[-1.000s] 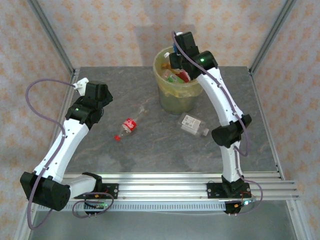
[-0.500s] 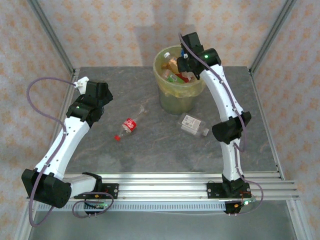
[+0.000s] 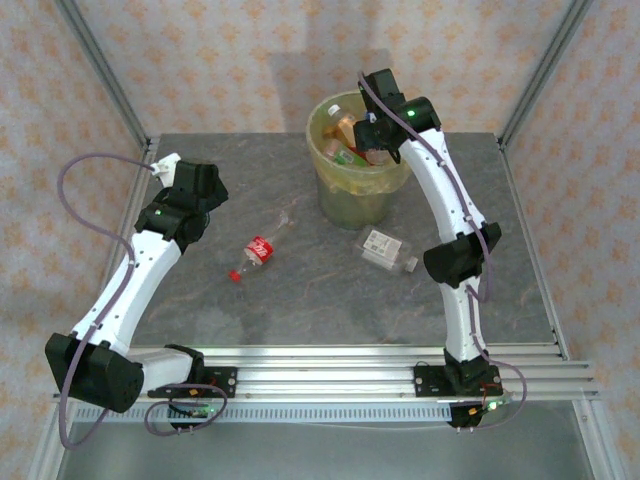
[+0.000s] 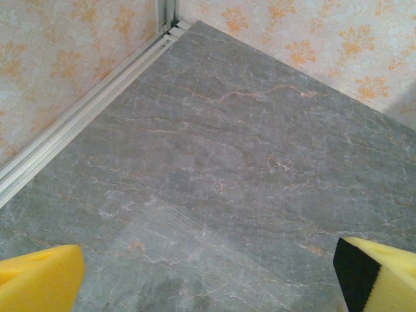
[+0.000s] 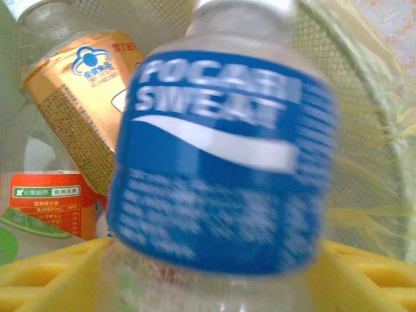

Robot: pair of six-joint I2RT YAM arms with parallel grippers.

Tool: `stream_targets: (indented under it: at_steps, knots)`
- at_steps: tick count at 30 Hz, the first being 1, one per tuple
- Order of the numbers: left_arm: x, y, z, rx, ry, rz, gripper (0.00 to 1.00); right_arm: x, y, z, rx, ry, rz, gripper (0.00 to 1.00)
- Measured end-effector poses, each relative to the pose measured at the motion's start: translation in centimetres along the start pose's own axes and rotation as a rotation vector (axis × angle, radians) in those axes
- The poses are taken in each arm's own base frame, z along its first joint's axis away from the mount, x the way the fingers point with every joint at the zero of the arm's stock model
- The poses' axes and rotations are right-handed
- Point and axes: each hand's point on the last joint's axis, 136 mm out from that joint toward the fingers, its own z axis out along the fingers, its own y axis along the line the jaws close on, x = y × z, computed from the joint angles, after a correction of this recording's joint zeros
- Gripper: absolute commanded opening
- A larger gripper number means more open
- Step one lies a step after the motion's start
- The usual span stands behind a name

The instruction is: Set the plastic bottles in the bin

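Note:
The blue-labelled bottle is on top of the heap with its clear base near the bin's rim, so next my right gripper grips it again and moves it toward the bin's back [image 3: 350, 101].
My right gripper [image 3: 373, 140] hangs over the bin [image 3: 322, 160], a pale yellow-green basket with a yellowish bag. In the right wrist view a blue-labelled plastic bottle [image 5: 221, 162] sits between its yellow fingers [image 5: 45, 276], blurred while the bin's contents stay sharp, so it is slipping free of the open gripper [image 5: 214, 279]. Orange-labelled [image 5: 84, 110] and red-labelled [image 5: 45, 201] bottles lie in the bin below. On the table lie a red-labelled bottle [image 3: 257, 251] and a white-labelled bottle [image 3: 385, 248]. My left gripper [image 4: 208, 279] is open over bare table at the back left.
The grey marble table [image 3: 300, 290] is walled by patterned panels with metal posts at the corners. A metal rail [image 4: 78, 123] runs along the table's left edge near my left gripper. The bin's bag wall [image 5: 370, 149] rises close to the right of my right gripper.
The right gripper has shifted slightly right over the bin and its jaws have widened, letting the blue-labelled bottle loose. The left arm has hardly moved.

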Motion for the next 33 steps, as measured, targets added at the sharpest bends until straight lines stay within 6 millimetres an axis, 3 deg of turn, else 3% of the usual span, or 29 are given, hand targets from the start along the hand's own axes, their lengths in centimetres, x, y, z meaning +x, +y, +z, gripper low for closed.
stream_targets:
  at_steps: [8, 15, 25, 33]
  knots:
    - [-0.1, 0.0, 0.2, -0.004, 0.002, -0.003, 1.0, -0.1, -0.1, 0.0, 0.004, -0.006, 0.001, 0.79]
    - [-0.2, -0.2, 0.3, -0.003, 0.004, -0.002, 1.0, -1.1, 0.0, 0.0, 0.008, -0.047, 0.014, 0.6]
    - [-0.2, -0.2, 0.3, -0.002, 0.004, -0.002, 1.0, -3.4, -0.5, -0.7, 0.032, -0.135, 0.033, 0.59]
    - [-0.2, -0.2, 0.3, -0.002, 0.004, -0.002, 1.0, -2.4, 1.1, 2.2, 0.0, -0.081, -0.011, 0.6]
